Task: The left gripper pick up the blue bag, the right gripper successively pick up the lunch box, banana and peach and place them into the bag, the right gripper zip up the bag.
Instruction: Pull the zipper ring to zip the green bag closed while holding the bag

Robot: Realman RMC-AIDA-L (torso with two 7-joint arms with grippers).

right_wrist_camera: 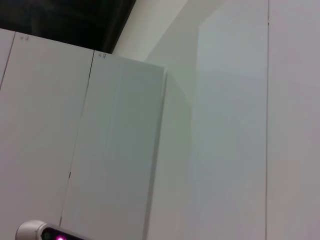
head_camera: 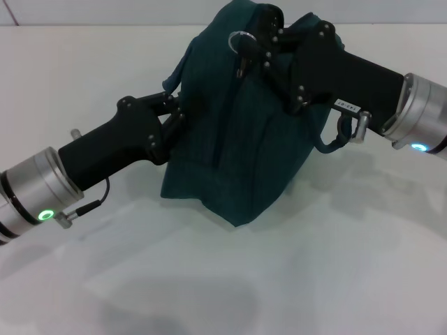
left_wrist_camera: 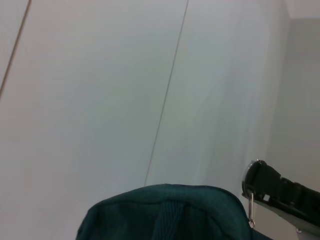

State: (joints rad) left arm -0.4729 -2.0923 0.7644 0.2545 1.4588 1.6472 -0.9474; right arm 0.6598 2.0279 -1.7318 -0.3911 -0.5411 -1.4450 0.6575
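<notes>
Next, I release the zipper pull with my right gripper at the blue bag's top corner (head_camera: 320, 34), near the back edge of the table.
The blue bag (head_camera: 237, 139) stands closed on the white table in the head view. Its top also shows in the left wrist view (left_wrist_camera: 165, 212). My left gripper (head_camera: 174, 124) is shut on the bag's left side and holds it. My right gripper (head_camera: 253, 43) is at the bag's top, closed on the zipper pull next to its silver ring (head_camera: 236, 40). The right gripper also shows in the left wrist view (left_wrist_camera: 280, 192). The lunch box, the banana and the peach are out of view.
A loop handle (head_camera: 334, 143) hangs at the bag's right side under my right arm. The white table (head_camera: 279, 279) spreads in front of the bag. The right wrist view shows white wall panels (right_wrist_camera: 125, 150), a dark area above and a part with a pink light at the bottom.
</notes>
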